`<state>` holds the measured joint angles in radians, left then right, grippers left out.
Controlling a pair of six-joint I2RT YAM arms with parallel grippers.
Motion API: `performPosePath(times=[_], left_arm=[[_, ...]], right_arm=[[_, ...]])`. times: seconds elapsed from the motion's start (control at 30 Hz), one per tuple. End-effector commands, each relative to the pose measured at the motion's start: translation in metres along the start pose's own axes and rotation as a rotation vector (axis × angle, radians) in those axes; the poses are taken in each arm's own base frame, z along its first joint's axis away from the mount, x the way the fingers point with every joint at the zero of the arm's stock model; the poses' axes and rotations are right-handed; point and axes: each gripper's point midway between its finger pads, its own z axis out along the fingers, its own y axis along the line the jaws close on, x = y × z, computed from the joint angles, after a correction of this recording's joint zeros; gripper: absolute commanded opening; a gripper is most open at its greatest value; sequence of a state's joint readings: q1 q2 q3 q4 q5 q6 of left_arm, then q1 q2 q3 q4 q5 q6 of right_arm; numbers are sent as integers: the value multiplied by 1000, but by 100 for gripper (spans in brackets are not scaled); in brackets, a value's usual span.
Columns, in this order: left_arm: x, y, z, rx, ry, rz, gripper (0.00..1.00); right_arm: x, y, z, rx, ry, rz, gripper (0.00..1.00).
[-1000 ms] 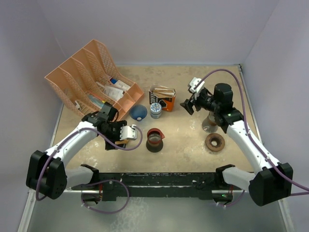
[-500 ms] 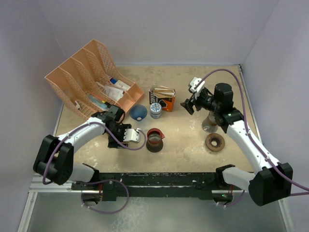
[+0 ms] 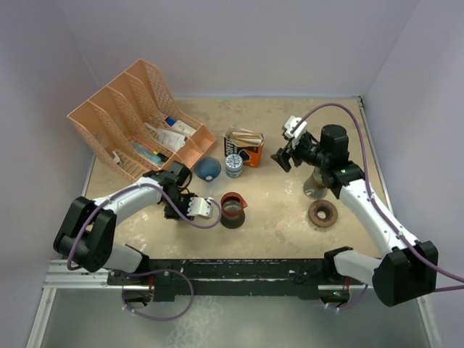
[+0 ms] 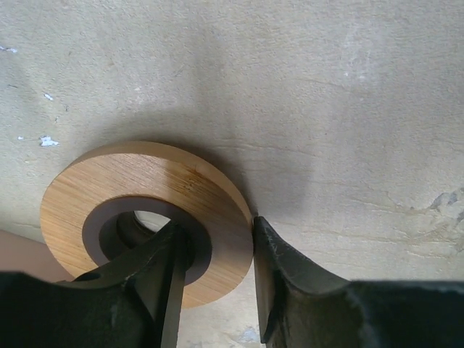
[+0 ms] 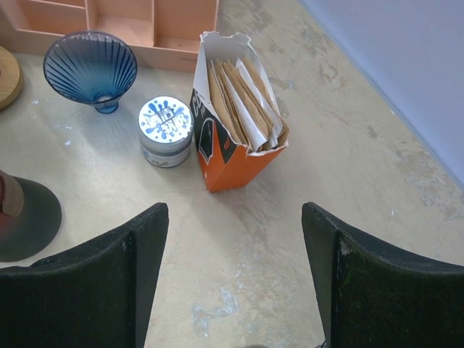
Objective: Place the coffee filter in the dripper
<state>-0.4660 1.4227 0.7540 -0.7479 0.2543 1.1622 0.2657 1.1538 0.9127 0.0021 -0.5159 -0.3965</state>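
Note:
Next, I let go of the wooden ring with my left gripper on top of the dark red piece (image 3: 233, 201) with the black base.
Brown paper coffee filters (image 5: 243, 98) stand in a torn orange box (image 3: 243, 147) at mid table. The dripper (image 5: 90, 69), a blue ribbed cone (image 3: 208, 169), sits just left of the box. My right gripper (image 5: 233, 210) (image 3: 284, 156) hangs open above the table, right of the box, holding nothing. My left gripper (image 4: 217, 226) is low on the table in front of the dripper (image 3: 190, 206). It is shut across the rim of a wooden ring (image 4: 145, 203): one finger in the hole, the other against the outer edge.
An orange desk organizer (image 3: 138, 119) fills the back left. A small tin with a blue-and-white lid (image 3: 233, 164) stands beside the box. A dark red piece on a black base (image 3: 233, 209) sits front centre. A brown ring (image 3: 322, 213) lies front right.
My left gripper has moved down and its jaws have narrowed onto the wooden ring. The right arm has not moved.

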Motion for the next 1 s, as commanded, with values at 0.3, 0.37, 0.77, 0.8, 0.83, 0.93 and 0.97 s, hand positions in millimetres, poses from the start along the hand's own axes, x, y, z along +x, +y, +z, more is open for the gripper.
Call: performPosePath(times=[0.3,0.37,0.77,0.8,0.83,0.93,0.97], left_arm=[[-46,-2,-81,-103,-134,-73,29],[-59,-1,-97,-117,-187,-72,29],[-151,11,-170,-115,-462,14,23],[-158,10,-172,-110,-471,28,22],[-165,10,-172,-103,-477,42,22],[-187,8,-169,-97,-480,83,21],[-196,3,-166,-89,-476,109,21]], right_arm=[[9,-7,-3,10,5,-24,76],[9,-8,-4,8,6,-24,76],[7,-36,-25,101,-13,-2,77],[8,-38,-27,108,-12,0,77],[9,-40,-28,113,-11,3,77],[9,-43,-29,125,-11,2,77],[10,-44,-30,131,-8,2,77]])
